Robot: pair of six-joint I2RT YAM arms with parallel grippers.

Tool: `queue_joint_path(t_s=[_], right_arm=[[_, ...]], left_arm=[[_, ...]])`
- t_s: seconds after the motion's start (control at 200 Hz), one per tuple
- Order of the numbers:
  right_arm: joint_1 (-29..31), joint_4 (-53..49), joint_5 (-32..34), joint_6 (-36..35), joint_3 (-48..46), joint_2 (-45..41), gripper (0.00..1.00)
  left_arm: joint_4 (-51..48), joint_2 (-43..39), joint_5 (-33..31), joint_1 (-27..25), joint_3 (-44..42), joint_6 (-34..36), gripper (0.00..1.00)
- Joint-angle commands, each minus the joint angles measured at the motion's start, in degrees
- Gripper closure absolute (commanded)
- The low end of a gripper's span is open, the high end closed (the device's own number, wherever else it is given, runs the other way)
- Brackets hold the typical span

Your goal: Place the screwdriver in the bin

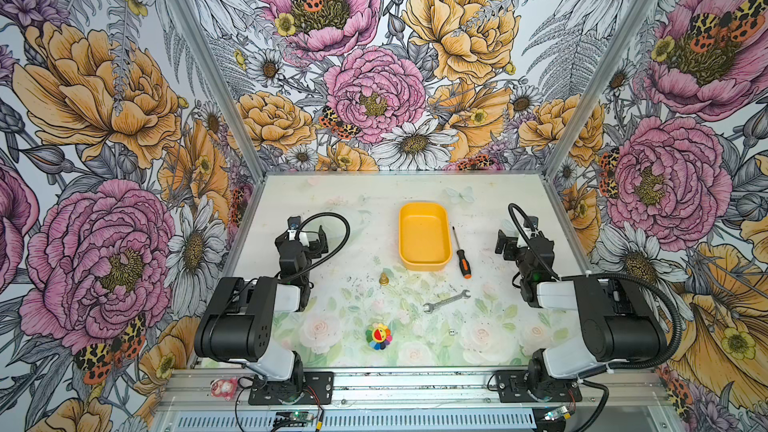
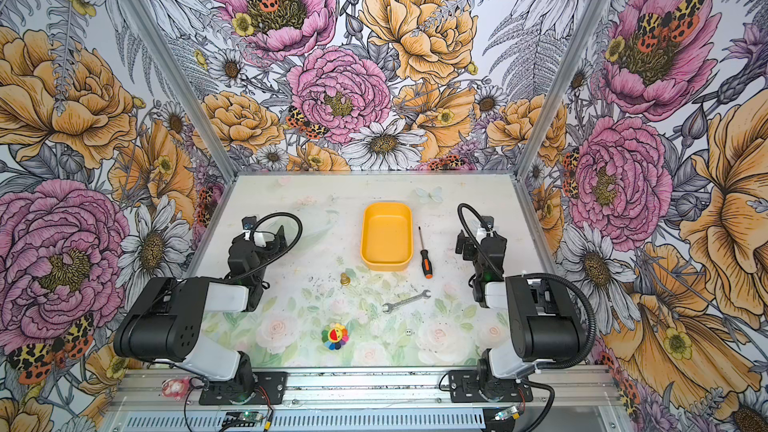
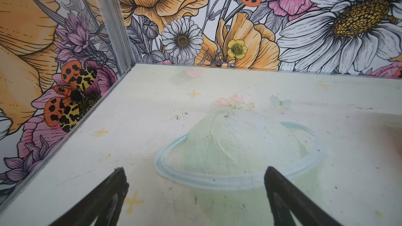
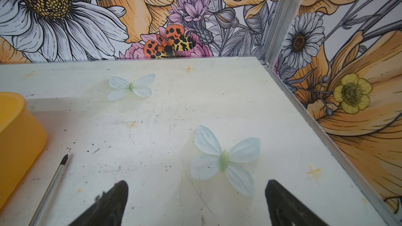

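The robot's right gripper needs to close on the middle of the black handle (image 1: 463, 263) of the screwdriver that lies next to the yellow-orange bin.
The yellow-orange bin (image 1: 425, 264) (image 2: 386, 266) stands empty at the middle back of the table. Just right of it, flat on the table, lies the screwdriver (image 1: 460, 252) (image 2: 424, 253), its thin shaft pointing toward the back and its black handle with the orange end toward the front. My right gripper (image 1: 503, 243) (image 2: 464, 245) (image 4: 195, 181) hovers open and empty to the right of the screwdriver. In the right wrist view the screwdriver's shaft (image 4: 52, 182) and the bin's corner (image 4: 19, 140) show at the side. My left gripper (image 1: 314, 237) (image 2: 276, 238) (image 3: 194, 168) is open and empty at the far left.
A silver wrench (image 1: 446, 300) lies in front of the screwdriver. A small brass fitting (image 1: 384, 279) stands left of the bin's front, and a rainbow flower toy (image 1: 378, 335) sits near the front edge. Flowered walls close the table on three sides.
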Motion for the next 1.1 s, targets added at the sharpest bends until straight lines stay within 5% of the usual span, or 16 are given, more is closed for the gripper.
queue_joint_path(t_s=[0.0, 0.14, 0.245, 0.43, 0.676, 1.096], right_arm=[[0.48, -5.45, 3.21, 1.34, 2.86, -4.79, 0.00], [1.11, -18.39, 1.83, 3.23, 6.09, -11.86, 0.01], [2.94, -32.02, 2.76, 6.05, 11.46, -15.85, 0.03], [6.98, -52.93, -4.11, 11.36, 18.87, -17.42, 0.05], [11.16, -59.03, -17.84, 16.86, 19.18, -11.68, 0.10], [16.12, -62.85, -18.13, 17.34, 21.07, -4.20, 0.20]], left_arm=[[-3.43, -4.98, 0.35, -0.51, 0.36, 1.45, 0.01], [-17.15, -13.95, 1.46, -2.81, 4.03, 3.40, 0.01], [-31.43, -20.05, 3.24, -3.34, 9.46, -2.14, 0.01], [-42.04, -24.87, 7.67, -4.23, 12.95, -9.44, 0.01], [-47.91, -26.44, 10.66, -5.28, 11.87, -18.10, 0.01], [-54.69, -24.25, 18.52, -5.45, 16.50, -24.78, 0.01]])
